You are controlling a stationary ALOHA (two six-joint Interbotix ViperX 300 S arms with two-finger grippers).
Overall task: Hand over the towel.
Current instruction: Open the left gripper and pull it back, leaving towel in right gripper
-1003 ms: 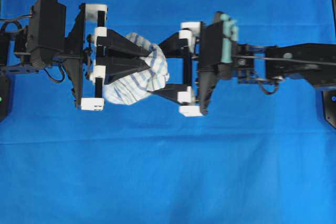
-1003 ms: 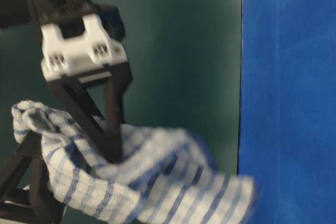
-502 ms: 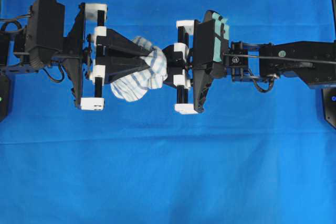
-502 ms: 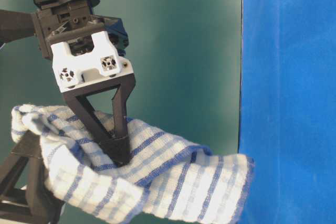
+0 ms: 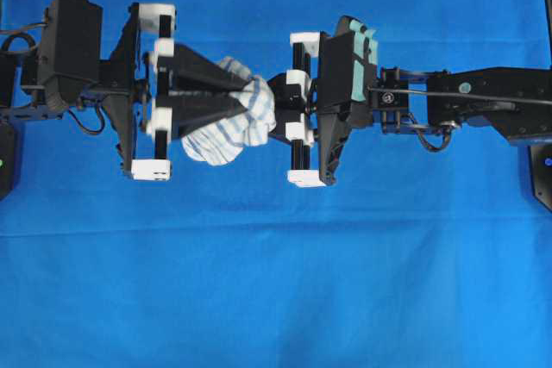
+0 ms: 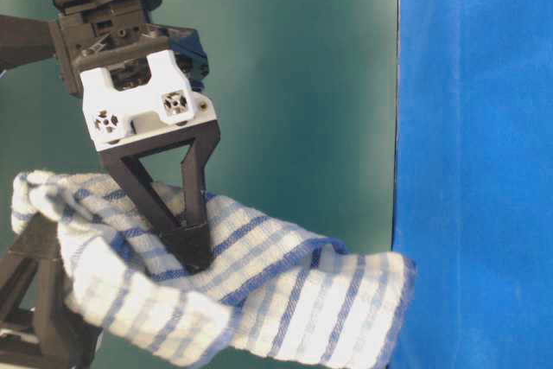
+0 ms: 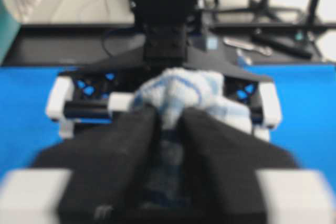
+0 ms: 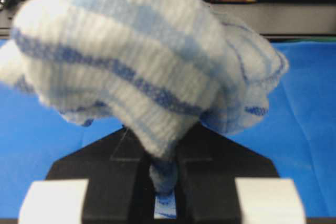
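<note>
The towel will go down from my right gripper on the blue table covering (image 5: 262, 130) between both arms.
The towel (image 5: 231, 127), white with blue checks, hangs bunched in the air between my two grippers. My right gripper (image 5: 274, 101) is shut on its right-hand fold; the right wrist view shows the cloth (image 8: 131, 51) pinched between the black fingers (image 8: 210, 182). My left gripper (image 5: 252, 92) reaches in from the left, its jaws a little apart around the towel (image 7: 184, 90). Whether they still press the cloth I cannot tell. In the table-level view the right gripper (image 6: 192, 248) bites the towel (image 6: 285, 300) from above.
The blue table covering (image 5: 276, 282) spreads under both arms. A dark green wall (image 6: 302, 84) stands behind the grippers in the table-level view. Black frames and desks (image 7: 283, 3) lie beyond the table's edge.
The right gripper moved in leftward and shut on the towel's fold. Since then the left jaws have eased slightly apart and the towel has shifted a little. Both arms stay close together.
</note>
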